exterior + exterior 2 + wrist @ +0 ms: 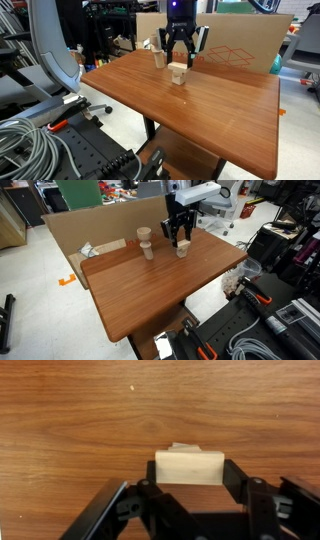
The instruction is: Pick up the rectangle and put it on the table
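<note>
My gripper should release the rectangle on the bare tabletop (227, 77) in front of the brown cardboard box. The rectangle is now over the small wooden stack.
The rectangle (188, 467) is a pale flat wooden block lying between my gripper's (188, 472) two black fingers in the wrist view, and both fingers touch its ends. A sliver of another pale piece (186, 447) shows behind its far edge. In both exterior views the gripper (178, 58) (181, 238) points straight down over the small pale wooden stack (178, 74) (183, 250) on the reddish-brown table (200, 120) (170, 290). The rectangle is wider than the cube under it there.
A taller pale wooden goblet-shaped piece stands beside the stack. A brown cardboard box (240, 45) (90, 225) runs along the table's far edge, with a white crumpled thing (87, 250) by it. Cables and equipment lie around the table.
</note>
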`<state>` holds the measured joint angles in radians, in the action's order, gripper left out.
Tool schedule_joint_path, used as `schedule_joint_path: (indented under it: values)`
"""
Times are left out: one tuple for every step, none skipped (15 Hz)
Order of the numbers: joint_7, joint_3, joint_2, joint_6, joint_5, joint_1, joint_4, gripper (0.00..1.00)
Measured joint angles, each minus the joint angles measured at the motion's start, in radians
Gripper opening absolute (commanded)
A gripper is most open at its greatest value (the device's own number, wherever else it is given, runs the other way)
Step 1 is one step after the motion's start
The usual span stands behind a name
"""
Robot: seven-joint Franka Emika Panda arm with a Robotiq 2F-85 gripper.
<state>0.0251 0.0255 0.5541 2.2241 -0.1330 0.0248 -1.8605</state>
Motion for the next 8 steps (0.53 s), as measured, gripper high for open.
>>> schedule_joint_path:
  values:
    - [0.0,0.0,0.0,0.0,0.0,0.0,0.001,0.42]
    - [-0.001,0.0,-0.003,-0.001,0.0,0.0,0.005,0.42]
    - [-0.001,0.001,-0.008,0.0,0.001,-0.002,0.01,0.42]
    - [-0.001,0.002,-0.016,-0.001,0.004,-0.007,0.019,0.42]
    - [-0.001,0.003,-0.025,-0.001,0.006,-0.014,0.031,0.42]
    - [-0.001,0.006,-0.033,-0.004,0.007,-0.024,0.046,0.42]
    - [-0.001,0.01,-0.038,-0.01,0.008,-0.033,0.064,0.42]
    - [-0.001,0.015,-0.038,-0.02,0.008,-0.044,0.085,0.42]
